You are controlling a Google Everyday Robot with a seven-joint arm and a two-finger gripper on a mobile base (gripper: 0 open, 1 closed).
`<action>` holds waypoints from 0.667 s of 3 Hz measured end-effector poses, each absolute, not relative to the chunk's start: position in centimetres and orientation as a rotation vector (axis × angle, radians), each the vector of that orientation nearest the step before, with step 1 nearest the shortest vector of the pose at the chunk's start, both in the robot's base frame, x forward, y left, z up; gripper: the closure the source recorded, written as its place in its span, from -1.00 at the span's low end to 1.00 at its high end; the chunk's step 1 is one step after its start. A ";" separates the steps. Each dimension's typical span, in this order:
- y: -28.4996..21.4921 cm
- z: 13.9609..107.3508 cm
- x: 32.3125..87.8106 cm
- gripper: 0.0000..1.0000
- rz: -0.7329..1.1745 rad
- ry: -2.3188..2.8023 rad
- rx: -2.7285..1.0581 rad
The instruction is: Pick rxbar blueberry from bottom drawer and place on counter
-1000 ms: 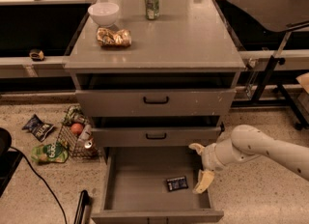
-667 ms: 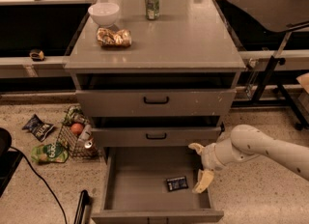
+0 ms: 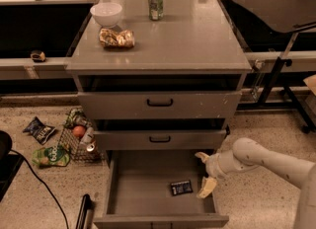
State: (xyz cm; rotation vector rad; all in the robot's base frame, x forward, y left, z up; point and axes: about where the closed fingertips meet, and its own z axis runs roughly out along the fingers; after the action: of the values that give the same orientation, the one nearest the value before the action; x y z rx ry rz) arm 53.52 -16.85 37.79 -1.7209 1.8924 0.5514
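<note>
Next, the gripper closes on the rxbar blueberry's end (image 3: 186,186) that is nearest to it, inside the open bottom drawer.
The rxbar blueberry (image 3: 181,187), a small dark flat bar with pale print, lies on the floor of the open bottom drawer (image 3: 143,193), right of its middle. My gripper (image 3: 204,173) hangs over the drawer's right side, just right of the bar and not touching it. Its two pale fingers are spread apart, one at the back (image 3: 201,156), one at the front (image 3: 207,188), with nothing between them. The grey counter (image 3: 192,40) tops the cabinet above.
On the counter stand a white bowl (image 3: 107,13), a golden-brown snack bag (image 3: 116,38) and a green can (image 3: 155,3). A wire basket (image 3: 79,141) with items and a blue chip bag (image 3: 39,130) lie on the floor at left. Dark shelves flank the cabinet.
</note>
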 end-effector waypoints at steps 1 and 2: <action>-16.7 32.4 54.8 -1.00 0.577 1.881 -1.728; -16.1 27.1 56.7 -1.00 0.613 1.869 -1.714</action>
State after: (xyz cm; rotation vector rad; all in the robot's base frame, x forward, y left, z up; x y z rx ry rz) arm 56.70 -16.09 27.10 -1.7139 1.8694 0.6129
